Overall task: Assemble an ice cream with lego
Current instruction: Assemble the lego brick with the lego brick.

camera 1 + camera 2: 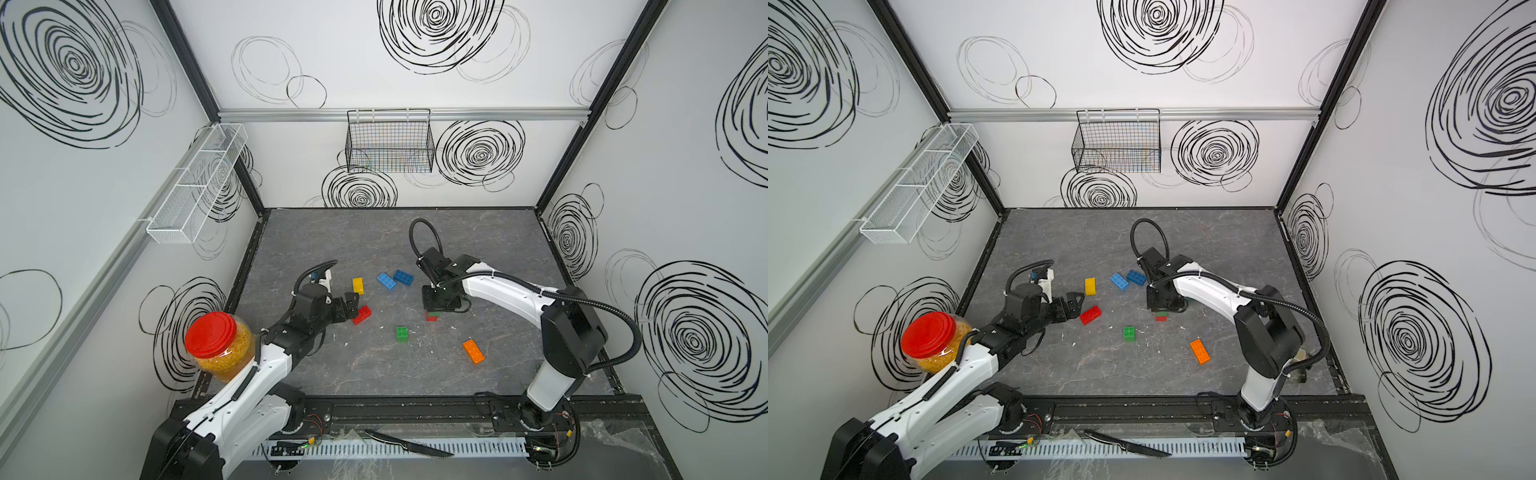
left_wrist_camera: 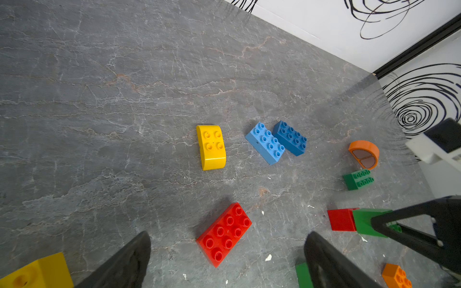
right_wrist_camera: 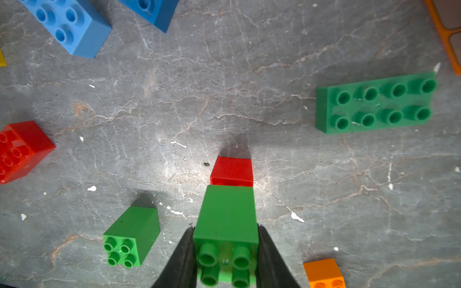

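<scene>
I will use my right gripper to set the small green brick down on top of the red square brick (image 1: 434,310) (image 3: 231,197).
My right gripper (image 3: 225,259) is shut on a green square lego brick (image 3: 227,219), studs facing the camera. That brick sits on a red square brick (image 3: 232,172) resting on the table. In both top views the gripper (image 1: 436,305) points down over this stack (image 1: 1161,318). My left gripper (image 2: 228,239) stands open and empty, with a red oblong brick (image 2: 224,234) lying flat just ahead of its fingertips (image 1: 362,314). A yellow rounded brick (image 1: 358,285), two blue bricks (image 1: 394,279), a green square brick (image 1: 402,333) and an orange oblong brick (image 1: 473,351) lie loose.
An orange dome piece (image 2: 364,154) and a green oblong brick (image 2: 359,179) lie near the right arm. A red-lidded jar (image 1: 216,340) stands at the left wall beside my left arm. A knife (image 1: 409,444) lies at the front rail. Wire baskets (image 1: 390,141) hang on the walls.
</scene>
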Tool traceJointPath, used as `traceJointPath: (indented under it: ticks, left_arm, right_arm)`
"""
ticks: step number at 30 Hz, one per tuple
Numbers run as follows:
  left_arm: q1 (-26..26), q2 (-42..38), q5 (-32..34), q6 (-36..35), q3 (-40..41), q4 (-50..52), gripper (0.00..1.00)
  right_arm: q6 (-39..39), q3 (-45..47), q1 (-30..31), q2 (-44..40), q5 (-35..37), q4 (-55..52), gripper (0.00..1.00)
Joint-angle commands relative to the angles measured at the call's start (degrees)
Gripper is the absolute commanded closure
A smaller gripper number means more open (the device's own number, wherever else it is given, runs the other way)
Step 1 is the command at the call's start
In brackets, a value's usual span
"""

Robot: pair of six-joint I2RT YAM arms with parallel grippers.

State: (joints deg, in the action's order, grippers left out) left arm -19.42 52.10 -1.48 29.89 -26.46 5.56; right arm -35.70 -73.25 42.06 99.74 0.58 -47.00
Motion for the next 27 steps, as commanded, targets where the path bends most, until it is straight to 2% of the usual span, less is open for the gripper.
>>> traceJointPath:
  ticks: [1,10,20,27]
  left_arm:
    - [0.5,0.0,0.0,0.0,-0.6,-0.3,0.01]
    - [0.6,-0.3,0.1,0.1,-0.6,0.0,0.01]
    - [0.5,-0.2,1.0,0.3,-0.5,0.6,0.01]
    - [0.5,-0.2,1.0,0.2,-0.5,0.7,0.01]
  right_arm:
    - [0.5,0.5,-0.9,3.8,-0.4,-3.4,0.75]
    - [-0.6,1.5,-1.2,6.3,-0.6,-4.0,0.75]
    - [-8.8,6.1,-0.2,5.7,-3.3,-0.6,0.76]
    - [-8.4,5.4,-0.1,8.0,-1.8,-1.3,0.76]
